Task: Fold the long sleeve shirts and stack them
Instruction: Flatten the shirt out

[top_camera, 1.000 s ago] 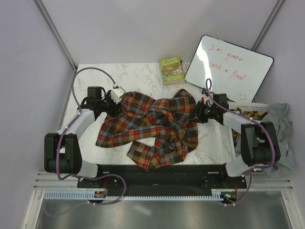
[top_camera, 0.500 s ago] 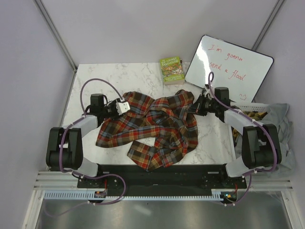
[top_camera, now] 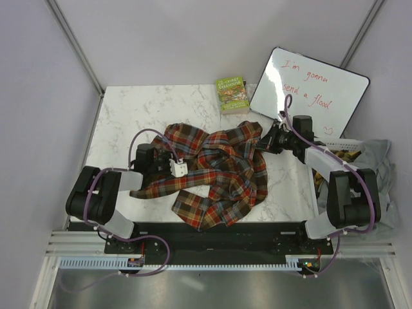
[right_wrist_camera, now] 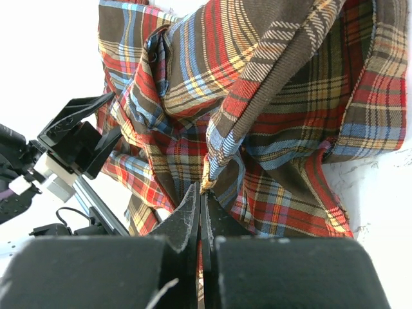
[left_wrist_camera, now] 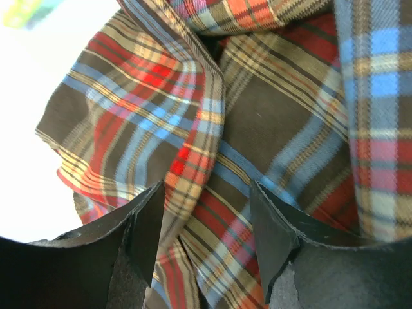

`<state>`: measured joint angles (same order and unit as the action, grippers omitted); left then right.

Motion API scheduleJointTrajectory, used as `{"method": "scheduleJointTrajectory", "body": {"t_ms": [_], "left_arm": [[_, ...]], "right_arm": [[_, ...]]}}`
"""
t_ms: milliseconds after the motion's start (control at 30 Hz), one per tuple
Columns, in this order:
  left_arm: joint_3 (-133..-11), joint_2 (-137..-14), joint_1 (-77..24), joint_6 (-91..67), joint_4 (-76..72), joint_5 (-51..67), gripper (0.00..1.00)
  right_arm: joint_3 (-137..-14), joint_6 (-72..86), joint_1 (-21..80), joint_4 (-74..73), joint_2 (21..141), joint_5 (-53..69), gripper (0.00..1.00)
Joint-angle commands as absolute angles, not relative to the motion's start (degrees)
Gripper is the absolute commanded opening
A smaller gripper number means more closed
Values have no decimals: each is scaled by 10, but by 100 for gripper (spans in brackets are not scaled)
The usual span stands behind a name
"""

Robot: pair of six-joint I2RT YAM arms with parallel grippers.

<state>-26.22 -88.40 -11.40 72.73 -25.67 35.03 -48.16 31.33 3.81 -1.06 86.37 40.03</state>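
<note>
Next, I close my left gripper on the shirt's narrow raised fold (top_camera: 170,156) (left_wrist_camera: 183,199) between its open fingers, so that both grippers can lift and stretch the plaid shirt.
One long sleeve shirt (top_camera: 215,167), plaid flannel in red-orange, brown and blue, lies crumpled in the middle of the marble table (top_camera: 129,106). My left gripper (top_camera: 188,171) rests low on the shirt's left half. In the left wrist view it (left_wrist_camera: 206,222) is open, with folds of the plaid cloth (left_wrist_camera: 257,122) between and beyond the fingers. My right gripper (top_camera: 259,143) is at the shirt's far right corner. In the right wrist view it (right_wrist_camera: 205,190) is shut on a hanging edge of the shirt (right_wrist_camera: 257,84) and holds it up. No other shirt shows.
A green book (top_camera: 232,94) lies at the table's far edge. A whiteboard (top_camera: 309,90) with red writing leans at the far right. A white basket (top_camera: 341,151) and grey cloth (top_camera: 381,164) sit beyond the right edge. Both arms stretch low over the table.
My left gripper has swung from the shirt's far left corner toward me and rightward onto the shirt. My right gripper has drawn the shirt's right corner a little farther back.
</note>
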Motion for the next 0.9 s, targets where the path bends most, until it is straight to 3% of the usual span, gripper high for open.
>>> {"method": "scheduleJointTrajectory", "body": {"t_ms": [0,200,567,867], "left_arm": [[-249,-915,-130,753,-401,301,63],[-250,-954,-131,741,-492,260,59],[-288,-951,-113,683,-521,241,55],[-373,-947,-93,646,-361,304,43]], "right_arm": [[-504,312,33,2,852,414,0],[-508,314,28,2,853,420,0],[-529,310,19,1,853,429,0],[-559,308,15,8,871,425,0]]}}
